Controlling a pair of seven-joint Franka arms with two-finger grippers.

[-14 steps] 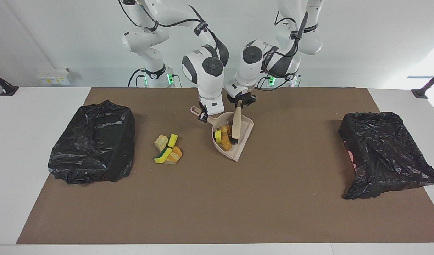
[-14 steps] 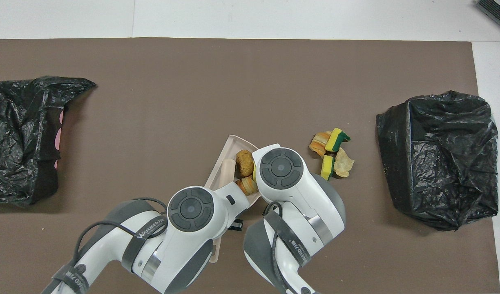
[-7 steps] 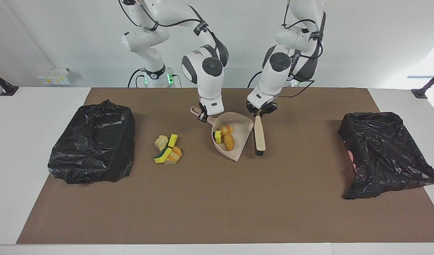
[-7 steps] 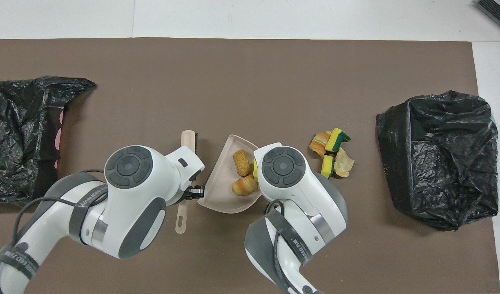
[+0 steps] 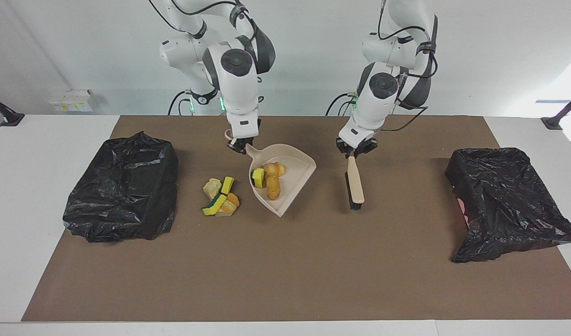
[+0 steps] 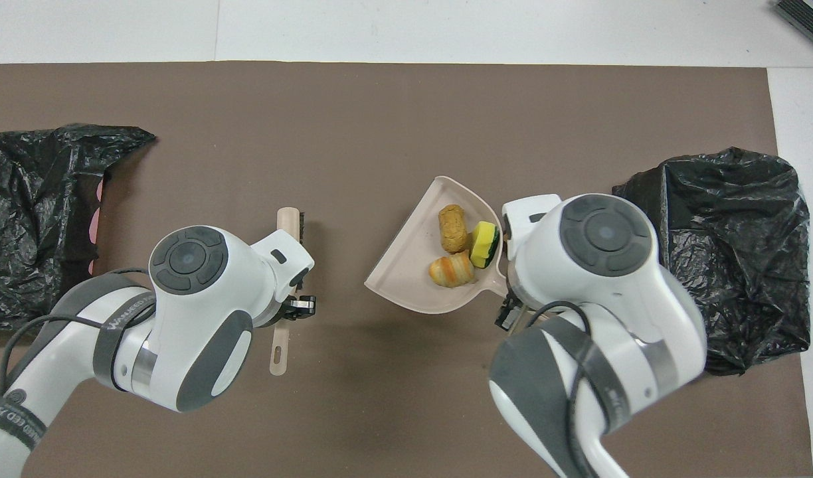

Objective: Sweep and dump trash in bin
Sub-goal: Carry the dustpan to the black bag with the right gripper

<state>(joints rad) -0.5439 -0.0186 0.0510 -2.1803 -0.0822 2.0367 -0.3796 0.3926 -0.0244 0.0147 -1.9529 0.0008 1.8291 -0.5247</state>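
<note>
My left gripper needs to release the beige brush on the bare brown mat (image 6: 367,382) between my two arms, closer than the dustpan.
My right gripper (image 5: 241,143) is shut on the handle of the beige dustpan (image 5: 300,171), which hangs tilted just above the mat. Three pieces of trash lie in the pan: a yellow-green one (image 5: 258,177), an orange one (image 5: 275,168) and a tan one (image 5: 272,187). More trash (image 5: 221,198) lies in a small pile on the mat beside the pan, toward the right arm's end. My left gripper (image 5: 355,151) is shut on the beige brush (image 5: 355,182), with the bristle end low over the mat. From overhead, the dustpan (image 6: 406,272) and brush (image 6: 288,226) show, and my right arm hides the pile.
A bin lined with a black bag (image 5: 124,186) stands at the right arm's end of the brown mat, close to the trash pile. A second black-bagged bin (image 5: 504,200) stands at the left arm's end.
The left gripper drew the brush out of the dustpan and carried it toward the left arm's end. The right gripper lifted the loaded dustpan and moved it toward the right arm's end.
</note>
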